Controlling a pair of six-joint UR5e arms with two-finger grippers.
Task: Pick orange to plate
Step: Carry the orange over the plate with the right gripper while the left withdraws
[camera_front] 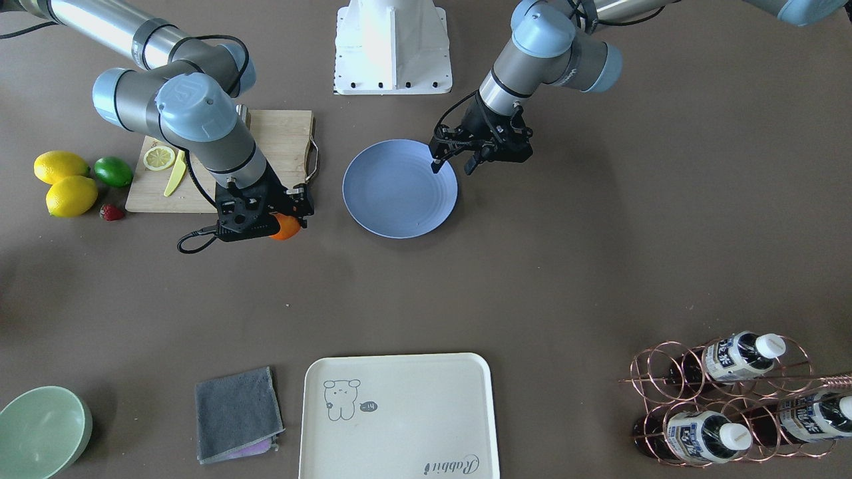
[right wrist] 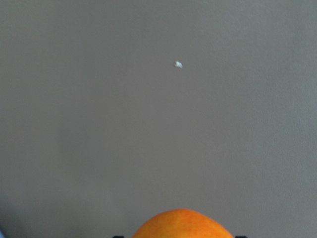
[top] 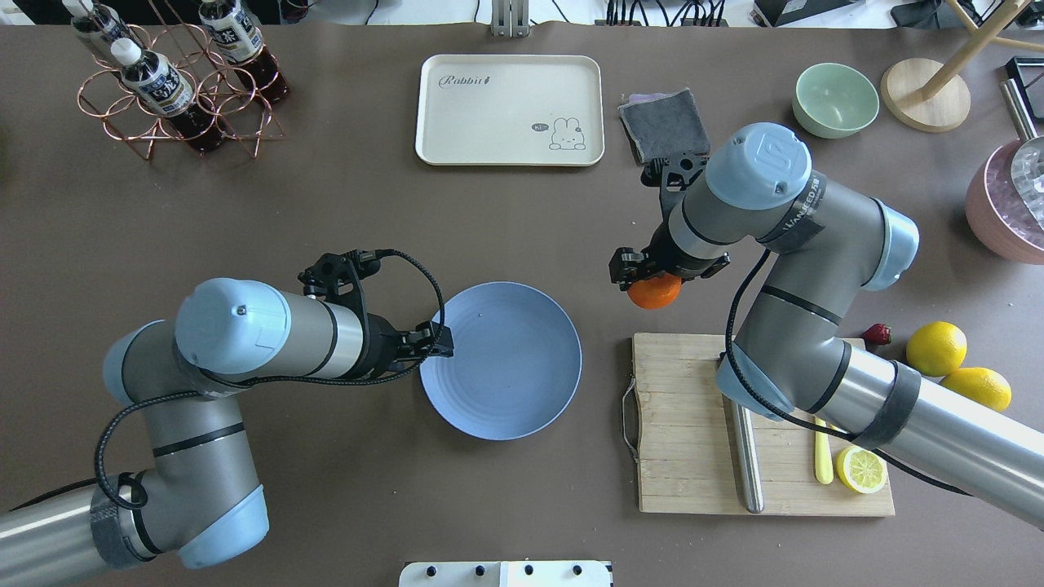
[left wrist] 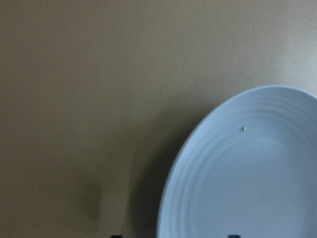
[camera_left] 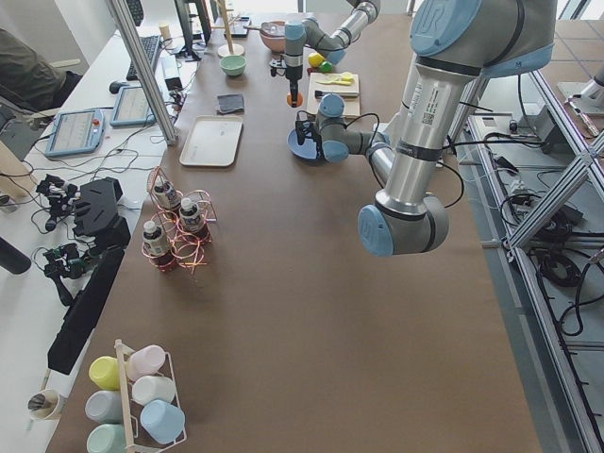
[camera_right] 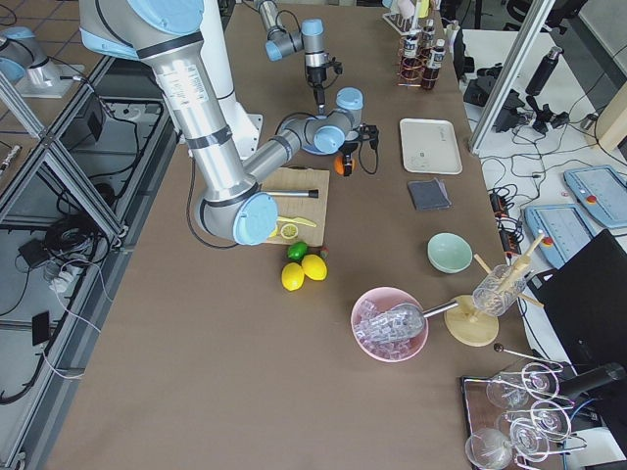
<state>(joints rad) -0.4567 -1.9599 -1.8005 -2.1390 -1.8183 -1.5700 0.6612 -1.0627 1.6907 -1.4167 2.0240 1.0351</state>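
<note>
My right gripper needs to release the orange in the middle of the blue-grey plate (camera_front: pixel 399 190). The orange is now held over the brown table.
The orange (top: pixel 654 292) sits between the fingers of my right gripper (top: pixel 651 279), which is shut on it, over the brown table between the plate and the cutting board's far corner. In the right wrist view only the top of the orange (right wrist: pixel 181 224) shows at the bottom edge. The blue-grey plate (top: pixel 510 375) lies bare at the table's middle. My left gripper (top: pixel 444 342) hovers open at the plate's rim on the robot's left side, with nothing between its fingers. The left wrist view shows that same rim of the plate (left wrist: pixel 247 183).
A wooden cutting board (top: pixel 693 424) carries a lemon slice (top: pixel 863 470), a yellow knife and a metal rod. Two lemons (top: pixel 936 348), a lime (camera_front: pixel 113 171) and a strawberry lie beside it. Farther off are a cream tray (top: pixel 510 110), grey cloth (top: pixel 665 122), green bowl (top: pixel 836 99) and bottle rack (top: pixel 175 90).
</note>
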